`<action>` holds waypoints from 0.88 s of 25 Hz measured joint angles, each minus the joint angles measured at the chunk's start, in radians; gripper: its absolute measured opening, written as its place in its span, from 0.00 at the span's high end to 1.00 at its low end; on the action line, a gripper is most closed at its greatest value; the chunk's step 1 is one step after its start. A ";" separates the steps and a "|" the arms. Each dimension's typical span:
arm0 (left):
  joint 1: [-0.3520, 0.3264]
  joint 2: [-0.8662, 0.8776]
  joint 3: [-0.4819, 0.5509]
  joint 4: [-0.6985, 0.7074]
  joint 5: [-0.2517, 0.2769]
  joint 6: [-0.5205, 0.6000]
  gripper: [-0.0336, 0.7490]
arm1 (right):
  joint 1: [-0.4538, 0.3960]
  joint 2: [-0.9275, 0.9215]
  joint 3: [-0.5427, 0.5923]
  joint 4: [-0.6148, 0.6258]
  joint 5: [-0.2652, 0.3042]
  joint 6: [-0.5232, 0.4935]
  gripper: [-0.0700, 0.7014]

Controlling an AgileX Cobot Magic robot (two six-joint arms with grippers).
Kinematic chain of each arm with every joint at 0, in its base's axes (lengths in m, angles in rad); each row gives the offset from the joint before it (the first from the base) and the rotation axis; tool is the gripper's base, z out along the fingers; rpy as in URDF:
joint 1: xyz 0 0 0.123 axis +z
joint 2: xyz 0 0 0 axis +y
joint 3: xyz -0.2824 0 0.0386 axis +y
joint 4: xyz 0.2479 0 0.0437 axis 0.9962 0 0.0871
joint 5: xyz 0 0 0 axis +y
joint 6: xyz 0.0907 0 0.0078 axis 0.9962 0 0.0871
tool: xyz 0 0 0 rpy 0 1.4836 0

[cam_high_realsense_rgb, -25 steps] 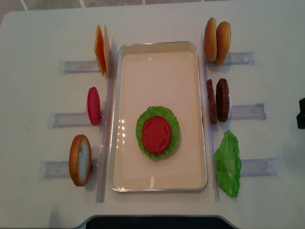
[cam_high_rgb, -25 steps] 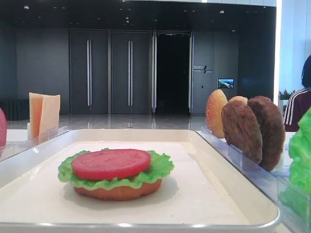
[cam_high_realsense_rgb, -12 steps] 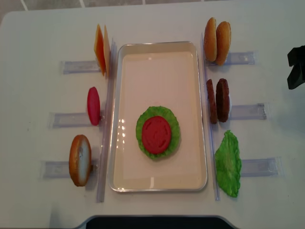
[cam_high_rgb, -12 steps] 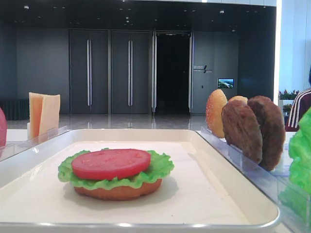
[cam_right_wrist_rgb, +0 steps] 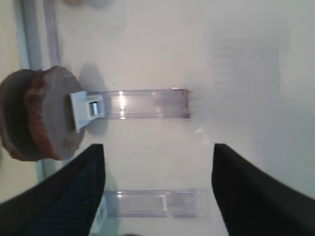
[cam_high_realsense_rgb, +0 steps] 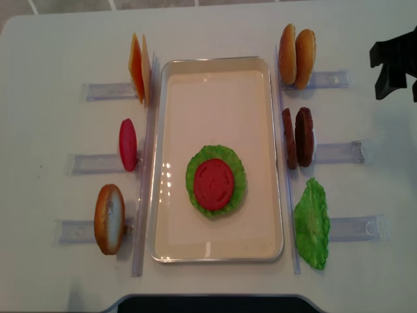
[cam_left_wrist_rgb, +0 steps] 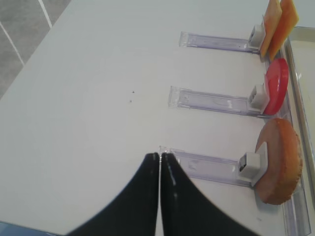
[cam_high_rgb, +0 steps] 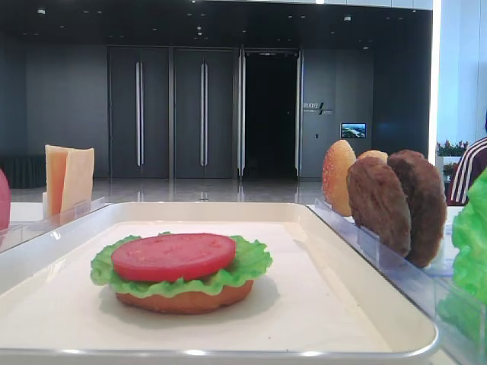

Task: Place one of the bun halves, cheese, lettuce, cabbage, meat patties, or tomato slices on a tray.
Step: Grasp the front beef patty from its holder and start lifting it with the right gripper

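My right gripper needs to next move to the meat patty nearest the cream tray and close on the top edge [cam_high_realsense_rgb: 288,135] [cam_right_wrist_rgb: 15,117] of that patty.
The cream tray [cam_high_realsense_rgb: 215,81] holds a stack: a flat bun half [cam_high_rgb: 183,302], lettuce [cam_high_realsense_rgb: 238,171] and a tomato slice [cam_high_realsense_rgb: 214,184] on top. Two meat patties [cam_high_realsense_rgb: 298,137] stand on edge right of the tray, with two bun halves [cam_high_realsense_rgb: 296,57] behind them and a lettuce leaf [cam_high_realsense_rgb: 311,223] in front. Cheese [cam_high_realsense_rgb: 138,68], a tomato slice [cam_high_realsense_rgb: 128,144] and a bun half [cam_high_realsense_rgb: 109,218] stand on the left. My right gripper [cam_high_realsense_rgb: 393,68] hovers open and empty, far right of the patties [cam_right_wrist_rgb: 37,115]. My left gripper [cam_left_wrist_rgb: 160,156] is shut on nothing, left of its bun half [cam_left_wrist_rgb: 279,160].
Clear plastic holders [cam_high_realsense_rgb: 339,153] stick out from both long sides of the tray, each propping its food upright. In the right wrist view, the lettuce leaf's holder [cam_right_wrist_rgb: 157,204] shows between my right gripper's fingers [cam_right_wrist_rgb: 158,162]. A person in a striped top [cam_high_rgb: 468,171] sits beyond the table's right side.
My right gripper has come in from the right edge of the overhead view, moving toward the far side and slightly inward. The food and the tray have not moved.
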 joint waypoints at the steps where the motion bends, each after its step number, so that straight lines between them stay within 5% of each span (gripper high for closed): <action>1: 0.000 0.000 0.000 0.000 0.000 0.000 0.96 | 0.030 0.000 -0.006 0.000 -0.002 0.035 0.30; 9: 0.000 0.000 0.000 0.000 0.000 0.000 0.96 | 0.240 0.001 -0.016 0.000 -0.087 0.225 0.30; 22: 0.000 0.000 0.000 0.000 0.000 0.000 0.96 | 0.486 0.060 -0.016 -0.021 -0.134 0.379 0.30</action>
